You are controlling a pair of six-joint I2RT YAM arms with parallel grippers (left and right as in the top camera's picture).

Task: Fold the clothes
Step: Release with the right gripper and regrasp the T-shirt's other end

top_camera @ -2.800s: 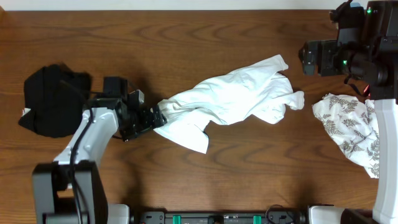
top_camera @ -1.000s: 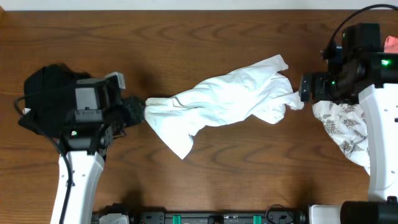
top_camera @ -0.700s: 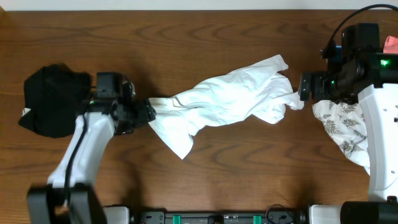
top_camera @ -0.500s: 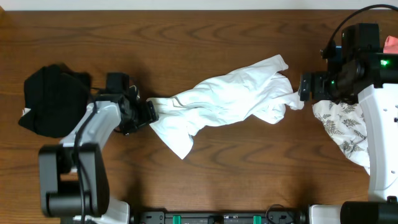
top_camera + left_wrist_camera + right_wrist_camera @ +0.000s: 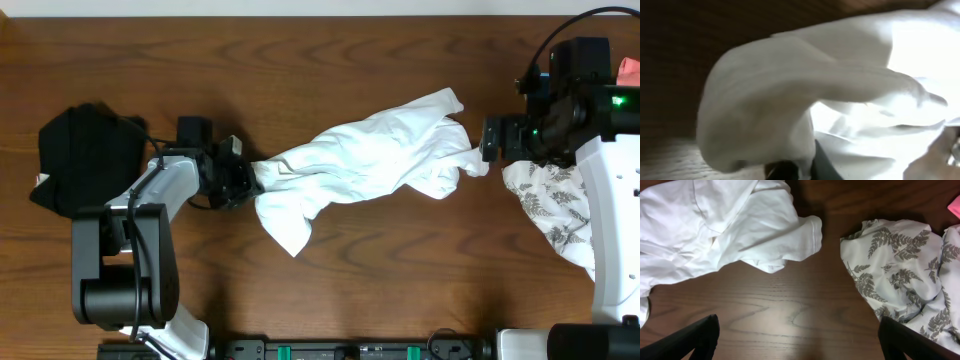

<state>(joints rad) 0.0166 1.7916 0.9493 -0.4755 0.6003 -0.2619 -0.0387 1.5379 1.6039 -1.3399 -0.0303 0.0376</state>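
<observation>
I need to next close my right gripper on the sleeve end (image 5: 477, 163) (image 5: 809, 239) of the white T-shirt, the one that points toward the white garment with grey leaves.
The white T-shirt (image 5: 370, 160) lies crumpled across the middle of the table, stretched from lower left to upper right. My left gripper (image 5: 245, 178) is shut on the shirt's left edge. In the left wrist view the bunched T-shirt (image 5: 840, 95) fills the frame and drapes over the dark jaws of the left gripper (image 5: 800, 171). My right gripper (image 5: 490, 140) hovers open just right of the shirt's sleeve. In the right wrist view the right gripper (image 5: 800, 345) has bare wood between its fingers (image 5: 695, 340), with the T-shirt (image 5: 715, 225) at the upper left.
A black garment (image 5: 85, 160) is heaped at the far left behind the left arm. A white garment with grey leaves (image 5: 565, 210) lies at the right edge, also the leaf garment (image 5: 900, 265) in the right wrist view. A pink piece (image 5: 628, 70) shows at the top right.
My left gripper moved right to the shirt's left edge and closed on it, nudging that end slightly rightward. The right arm has moved lower and a little sideways.
</observation>
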